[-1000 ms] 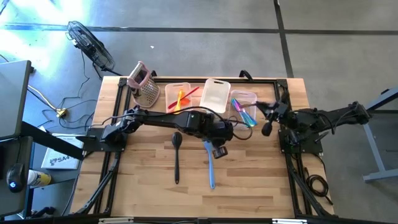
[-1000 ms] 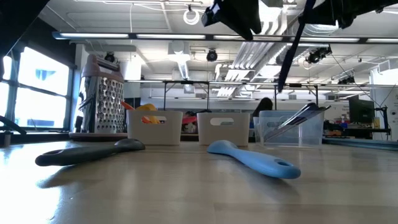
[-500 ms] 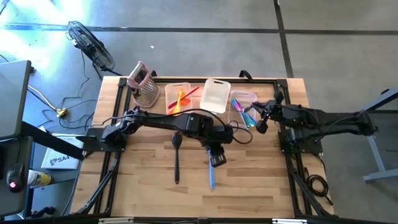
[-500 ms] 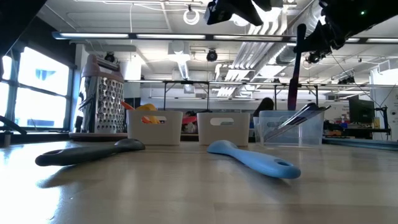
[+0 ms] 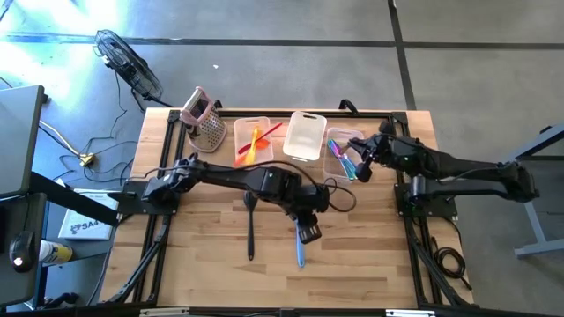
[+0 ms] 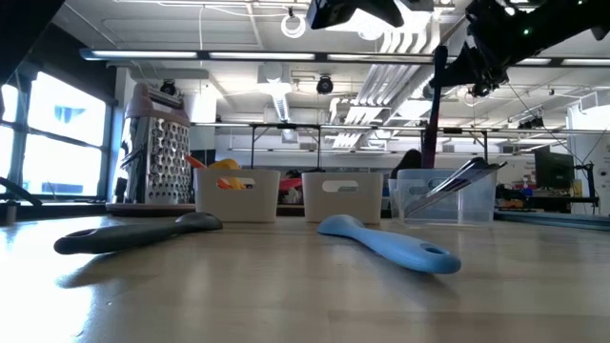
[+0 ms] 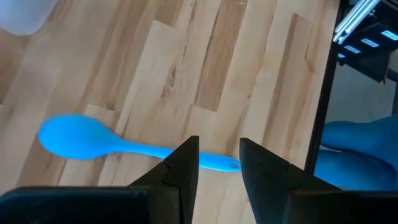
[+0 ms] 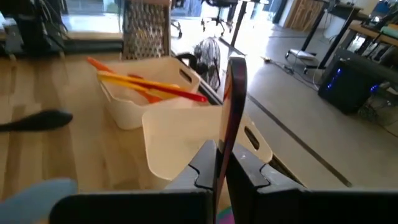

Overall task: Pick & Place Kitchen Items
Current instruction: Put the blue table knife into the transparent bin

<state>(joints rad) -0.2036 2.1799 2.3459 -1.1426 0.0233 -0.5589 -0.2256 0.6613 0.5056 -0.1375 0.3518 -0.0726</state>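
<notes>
My right gripper is going to let go of the dark purple utensil on the blue, purple and green utensils in the clear bin (image 5: 341,162).
My right gripper (image 5: 362,167) is shut on a dark purple utensil (image 6: 436,124), held over the right clear bin (image 5: 345,151). That bin holds blue, purple and green utensils. My left gripper (image 7: 217,165) stands open above the handle of a blue spoon (image 7: 81,137), fingers lined up along it and not touching it. The blue spoon (image 5: 300,246) lies flat on the table. A black spoon (image 5: 250,220) lies flat to its left. The left bin (image 5: 253,138) holds orange, red and yellow utensils. My right gripper pinches the dark purple utensil between its two fingers (image 8: 208,165), near the end that is uppermost in the low view (image 6: 440,57). The fingers come from the table's right side, roughly level. The utensil hangs almost upright, lifted clear above the right bin.
The middle bin (image 5: 305,135) stands between the other two at the far edge. A metal box grater with a pink handle (image 5: 204,123) stands at the far left. Bare wood lies toward the near edge (image 5: 264,282).
My right gripper has carried the purple utensil toward the table's left and far edge, to above the right bin. The utensil has swung from slanted to nearly upright. My left gripper has shifted toward the near edge over the blue spoon and turned a little.
</notes>
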